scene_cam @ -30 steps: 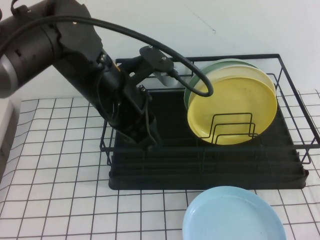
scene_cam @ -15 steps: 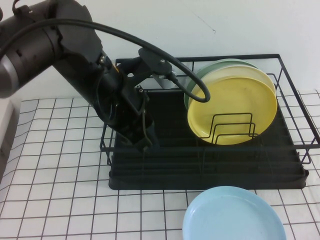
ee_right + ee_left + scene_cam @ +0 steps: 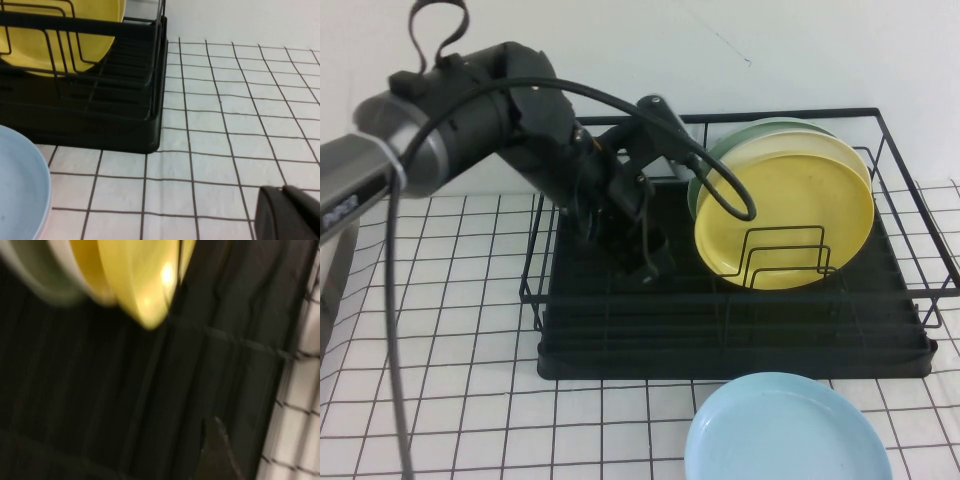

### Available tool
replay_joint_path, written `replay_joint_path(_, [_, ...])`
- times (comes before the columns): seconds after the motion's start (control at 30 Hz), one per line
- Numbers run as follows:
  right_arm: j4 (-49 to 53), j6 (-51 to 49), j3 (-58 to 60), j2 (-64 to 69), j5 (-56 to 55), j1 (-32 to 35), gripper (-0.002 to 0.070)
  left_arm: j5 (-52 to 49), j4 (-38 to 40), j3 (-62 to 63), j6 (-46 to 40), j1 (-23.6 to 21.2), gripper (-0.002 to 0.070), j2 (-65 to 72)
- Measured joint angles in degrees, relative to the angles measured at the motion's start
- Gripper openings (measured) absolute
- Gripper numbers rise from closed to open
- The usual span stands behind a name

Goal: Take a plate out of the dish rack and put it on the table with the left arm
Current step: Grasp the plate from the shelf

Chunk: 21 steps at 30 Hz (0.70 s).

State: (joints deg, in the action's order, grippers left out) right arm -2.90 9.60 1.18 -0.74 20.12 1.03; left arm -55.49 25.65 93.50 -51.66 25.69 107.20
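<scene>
The yellow plate's edge (image 3: pixel 702 208) (image 3: pixel 146 320) facing the empty part of the dish rack is the next place my left gripper should go to and close on.
The yellow plate (image 3: pixel 785 215) stands upright in the wire dividers at the right of the black dish rack (image 3: pixel 740 340). My left gripper (image 3: pixel 650 262) hangs low over the rack's tray, just left of the plate and apart from it. It is open and holds nothing. In the blurred left wrist view, the yellow plate's edge (image 3: pixel 145 285) is ahead over the dark tray (image 3: pixel 100 390), and one bare fingertip (image 3: pixel 216 445) shows. My right gripper (image 3: pixel 286 216) rests shut just above the gridded table (image 3: pixel 225 125), right of the rack (image 3: pixel 125 125).
A cream plate (image 3: pixel 800 135) and a green plate (image 3: pixel 705 180) stand behind the yellow one. A light blue plate (image 3: pixel 785 430) lies flat on the table (image 3: pixel 440 400) in front of the rack. A thick black cable (image 3: pixel 720 190) loops from the left arm across the plates.
The left arm has swung right and deeper over the rack, bringing its gripper closer to the yellow plate. The plates have not moved.
</scene>
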Motion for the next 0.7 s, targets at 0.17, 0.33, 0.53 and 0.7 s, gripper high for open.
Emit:
replay_joint_path(0.17, [0.00, 0.00, 0.00, 0.00, 0.00, 0.00, -0.0001, 3.20, 2.83, 5.40, -11.16, 1.95, 0.0395, 4.41])
replay_joint_path(0.33, [0.00, 0.00, 0.00, 0.00, 0.00, 0.00, -0.0001, 7.25, 9.02, 8.38, -19.56, 2.96, 0.0395, 6.83])
replay_joint_path(0.53, [0.00, 0.00, 0.00, 0.00, 0.00, 0.00, -0.0001, 14.80, 14.08, 8.64, -26.75, 2.96, 0.0395, 7.22])
replay_joint_path(0.7, [0.00, 0.00, 0.00, 0.00, 0.00, 0.00, -0.0001, 21.28, 17.86, 8.64, -28.99, 2.96, 0.0395, 7.46])
